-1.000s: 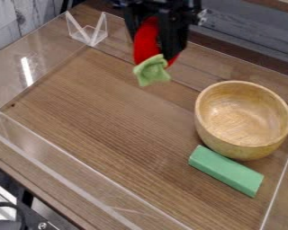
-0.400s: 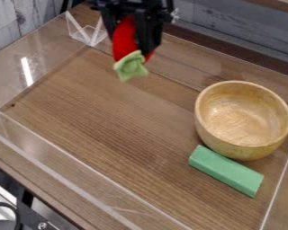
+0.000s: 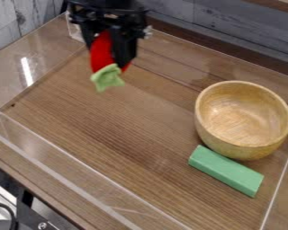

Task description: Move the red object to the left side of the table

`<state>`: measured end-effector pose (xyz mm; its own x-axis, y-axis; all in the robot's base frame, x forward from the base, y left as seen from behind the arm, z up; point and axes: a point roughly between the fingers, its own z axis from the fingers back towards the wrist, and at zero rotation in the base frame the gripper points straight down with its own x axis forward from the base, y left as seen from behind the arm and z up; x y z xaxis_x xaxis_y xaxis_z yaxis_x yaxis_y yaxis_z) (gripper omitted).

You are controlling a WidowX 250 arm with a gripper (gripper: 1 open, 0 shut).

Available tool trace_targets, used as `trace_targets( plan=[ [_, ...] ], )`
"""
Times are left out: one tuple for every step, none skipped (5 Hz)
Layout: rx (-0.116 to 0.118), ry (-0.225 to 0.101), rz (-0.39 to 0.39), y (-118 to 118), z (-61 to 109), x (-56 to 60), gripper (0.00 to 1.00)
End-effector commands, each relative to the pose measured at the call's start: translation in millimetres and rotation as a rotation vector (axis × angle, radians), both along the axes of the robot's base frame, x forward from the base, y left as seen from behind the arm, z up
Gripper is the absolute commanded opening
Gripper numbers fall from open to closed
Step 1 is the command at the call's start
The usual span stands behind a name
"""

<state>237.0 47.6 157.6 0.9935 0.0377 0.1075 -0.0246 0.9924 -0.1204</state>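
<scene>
The red object, now held clear above the table, will be let go by my gripper on the bare wood-grain surface [image 3: 58, 92] in front of the clear bracket.
The red object [image 3: 102, 52], a small red strawberry-like toy with a light green leafy tip hanging below it, is held above the table [image 3: 122, 135] toward the back left. My black gripper [image 3: 107, 45] points down from the top of the view and is shut on the red object. The toy hangs clear of the wood-grain surface, with its green tip lowest.
A wooden bowl [image 3: 243, 118] stands at the right. A flat green rectangular block [image 3: 226, 170] lies in front of it. Low clear acrylic walls [image 3: 39, 54] edge the tabletop, with a clear bracket at the back left corner.
My gripper has carried the red object leftward across the back of the table and slightly lower. Bowl and green block have stayed put.
</scene>
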Motion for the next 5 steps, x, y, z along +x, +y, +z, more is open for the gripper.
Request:
trace_targets(
  plan=[
    [0.022,-0.018,-0.014,23,-2.8,-5.6,0.0],
    [0.035,-0.01,-0.01,43,-23.0,-3.7,0.0],
    [0.051,-0.003,0.001,56,-48.9,3.2,0.0],
    [0.067,0.009,0.077,67,-69.7,11.8,0.0],
    [0.079,0.011,0.133,78,-84.4,20.6,0.0]
  ],
)
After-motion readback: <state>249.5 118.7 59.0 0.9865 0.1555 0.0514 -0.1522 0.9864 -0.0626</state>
